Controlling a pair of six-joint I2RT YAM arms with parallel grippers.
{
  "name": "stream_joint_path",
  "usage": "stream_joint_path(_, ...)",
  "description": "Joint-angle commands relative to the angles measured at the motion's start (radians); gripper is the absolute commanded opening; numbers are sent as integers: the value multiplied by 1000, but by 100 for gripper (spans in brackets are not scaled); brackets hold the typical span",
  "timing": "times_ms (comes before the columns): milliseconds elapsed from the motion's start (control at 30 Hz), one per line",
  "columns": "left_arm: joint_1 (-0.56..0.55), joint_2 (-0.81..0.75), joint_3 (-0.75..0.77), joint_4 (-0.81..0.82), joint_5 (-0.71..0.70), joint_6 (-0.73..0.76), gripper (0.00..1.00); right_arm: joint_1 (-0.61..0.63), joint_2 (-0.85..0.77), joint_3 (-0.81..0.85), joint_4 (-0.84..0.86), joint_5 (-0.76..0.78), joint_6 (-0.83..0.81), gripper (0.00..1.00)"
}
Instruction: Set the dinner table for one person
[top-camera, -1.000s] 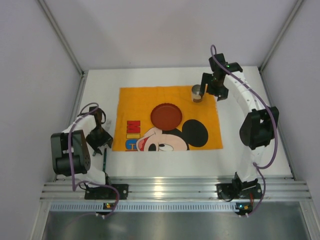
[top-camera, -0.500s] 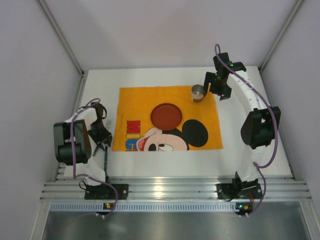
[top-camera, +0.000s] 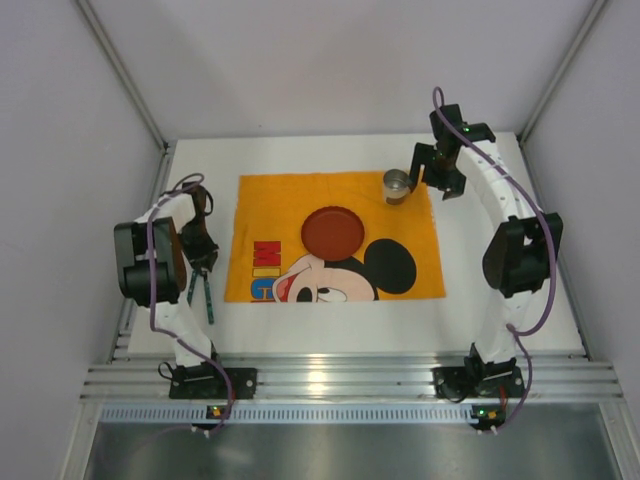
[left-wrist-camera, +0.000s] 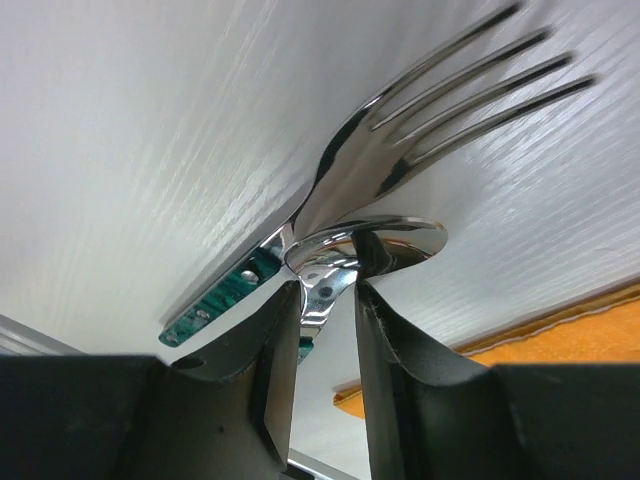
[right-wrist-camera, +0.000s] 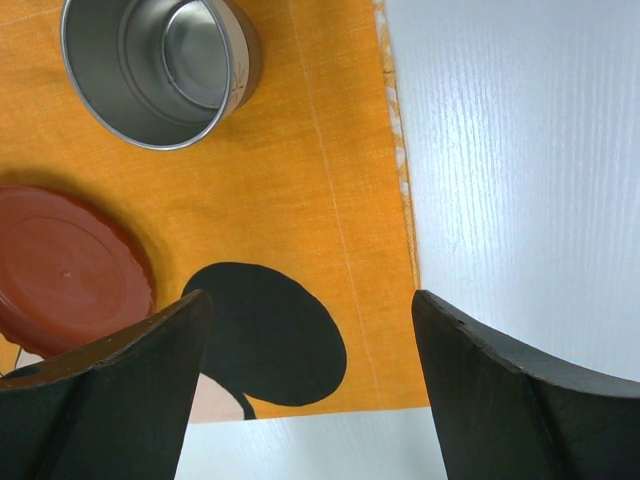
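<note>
The spoon's bowl lies against the fork where my left gripper is at the spoon's neck, so I will open and take the spoon by its green handle (top-camera: 208, 302).
The white dinner table (top-camera: 500, 300) carries an orange Mickey Mouse cloth (top-camera: 280, 200) with a red-brown plate (top-camera: 333, 231) and a metal cup (top-camera: 397, 186) on it. My left gripper (top-camera: 200, 262) is left of the cloth, over the bare table. In the left wrist view its jaws (left-wrist-camera: 328, 288) are closed on the neck of a spoon (left-wrist-camera: 385, 235). A fork (left-wrist-camera: 450, 100) with a green handle (left-wrist-camera: 215, 305) lies against the spoon. The green handles trail toward me (top-camera: 206, 298). My right gripper (top-camera: 432, 172) is open and empty, just right of the cup (right-wrist-camera: 150, 70).
The cloth's right edge (right-wrist-camera: 400, 190) runs between my right fingers, with bare white table to its right. The plate (right-wrist-camera: 70, 270) lies at the left of the right wrist view. Grey walls enclose the table on three sides. An aluminium rail (top-camera: 350, 375) runs along the near edge.
My left gripper has moved away from the near edge along the cloth's left side, and the green-handled cutlery moved with it. My right gripper has drawn slightly back and right from the cup.
</note>
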Motion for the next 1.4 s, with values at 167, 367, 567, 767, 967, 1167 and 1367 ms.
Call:
stream_joint_path(167,9,178,183,250,104,13,36,-11,-38,50,6,23,-16,82)
stream_joint_path(367,7,74,259,196,138,22,49,-13,-78,10,9,40,-16,82)
stream_joint_path(567,9,-38,152,200,101,67,58,-13,-127,-76,38,34,-4,82)
stream_joint_path(767,9,-70,23,234,118,68,55,-13,-142,-80,39,35,-4,82)
stream_joint_path(967,7,-87,-57,289,142,62,49,-12,-150,-77,33,44,-16,82)
stream_joint_path(1167,7,-34,-52,308,110,62,15,-13,-156,-63,16,43,-27,82)
stream_joint_path(1367,7,-18,-13,284,67,79,0,-14,-171,-53,1,47,-38,82)
